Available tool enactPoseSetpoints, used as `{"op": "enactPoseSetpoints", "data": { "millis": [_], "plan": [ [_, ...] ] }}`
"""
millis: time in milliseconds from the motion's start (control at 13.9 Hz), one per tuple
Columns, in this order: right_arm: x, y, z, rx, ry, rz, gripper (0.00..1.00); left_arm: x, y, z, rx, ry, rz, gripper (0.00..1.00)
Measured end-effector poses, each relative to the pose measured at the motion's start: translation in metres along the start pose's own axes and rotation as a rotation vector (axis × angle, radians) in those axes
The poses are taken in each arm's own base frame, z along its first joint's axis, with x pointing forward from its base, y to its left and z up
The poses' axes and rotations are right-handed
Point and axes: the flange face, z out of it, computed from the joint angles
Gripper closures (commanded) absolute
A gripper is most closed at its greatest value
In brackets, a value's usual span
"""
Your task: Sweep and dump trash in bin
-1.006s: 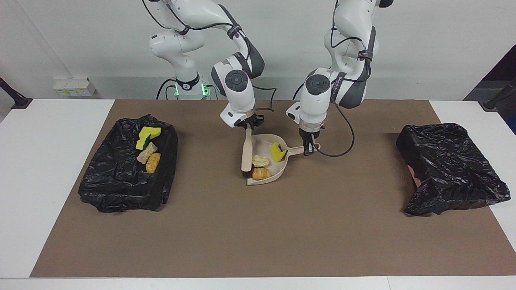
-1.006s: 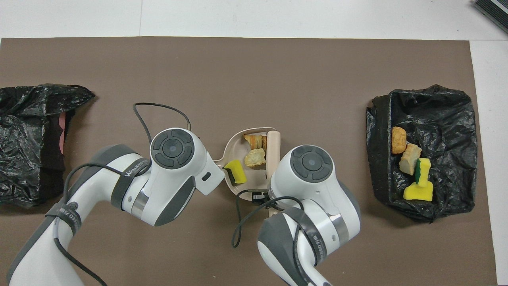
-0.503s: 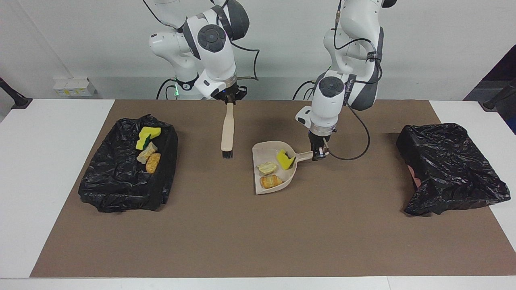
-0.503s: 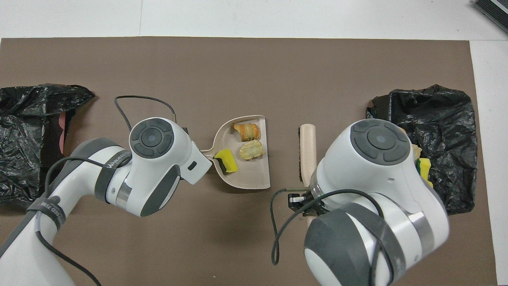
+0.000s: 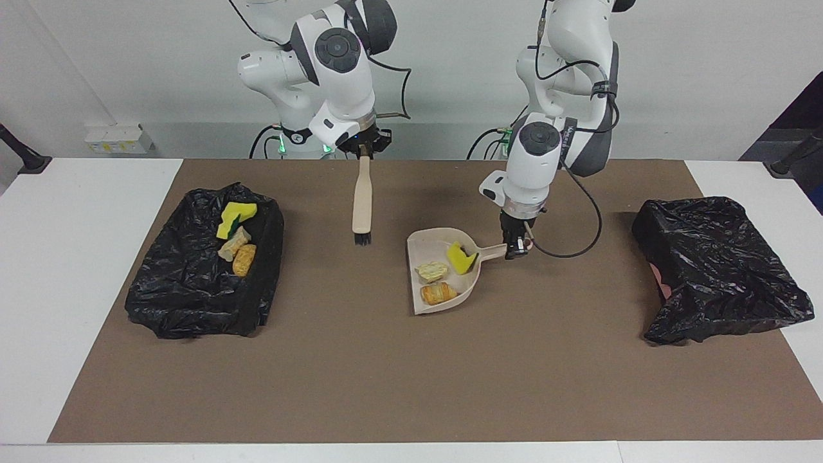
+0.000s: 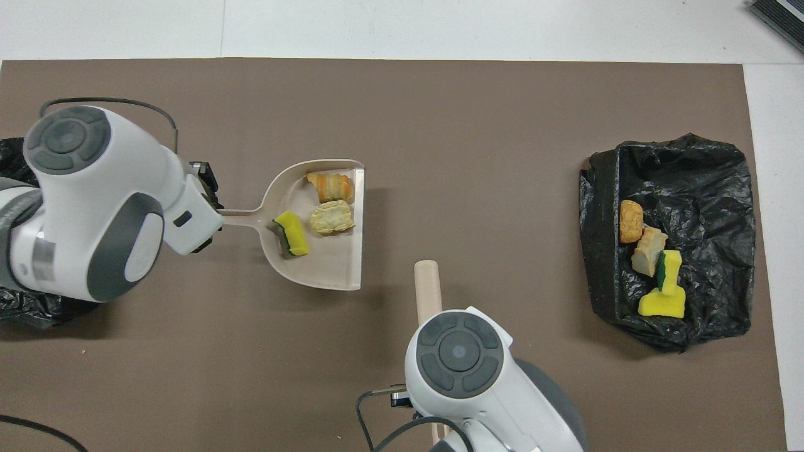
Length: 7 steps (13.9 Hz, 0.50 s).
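My right gripper needs to set the beige brush down on the bare brown mat just off the dustpan's closest front corner (image 6: 373,346).
My left gripper (image 5: 516,247) is shut on the handle of the beige dustpan (image 5: 443,303) and holds it over the middle of the mat. The pan (image 6: 333,276) carries three pieces of trash: a yellow sponge chunk (image 5: 460,257) (image 6: 291,233), a tan lump (image 5: 431,271) (image 6: 331,216) and an orange-brown lump (image 5: 437,293) (image 6: 331,186). My right gripper (image 5: 364,149) is shut on the handle of the beige brush (image 5: 362,202), which hangs bristles down above the mat, apart from the pan. In the overhead view the brush (image 6: 427,292) shows and the right gripper is hidden under its wrist.
A bin lined with a black bag (image 5: 193,296) (image 6: 710,182) stands at the right arm's end and holds a yellow sponge (image 5: 235,214), a tan lump (image 5: 233,244) and an orange lump (image 5: 244,259). Another black bag (image 5: 720,270) lies at the left arm's end. A brown mat (image 5: 411,386) covers the table.
My right gripper lifted the brush out of the dustpan and drew it back toward the robots. My left gripper moved the dustpan with its three scraps toward the left arm's end.
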Motion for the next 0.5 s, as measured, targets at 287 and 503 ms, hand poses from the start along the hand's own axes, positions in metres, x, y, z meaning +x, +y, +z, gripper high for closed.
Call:
{"op": "enactPoseSetpoints", "data": {
  "millis": [287,503],
  "plan": [
    [0.005,-0.049,0.052,0.032,0.023,0.040,1.00,-0.048,0.009,0.010,-0.035,0.004,0.011,1.00],
    [0.015,-0.072,0.094,0.030,0.019,0.060,1.00,-0.071,0.017,0.022,-0.030,0.007,-0.013,1.00]
  ]
}}
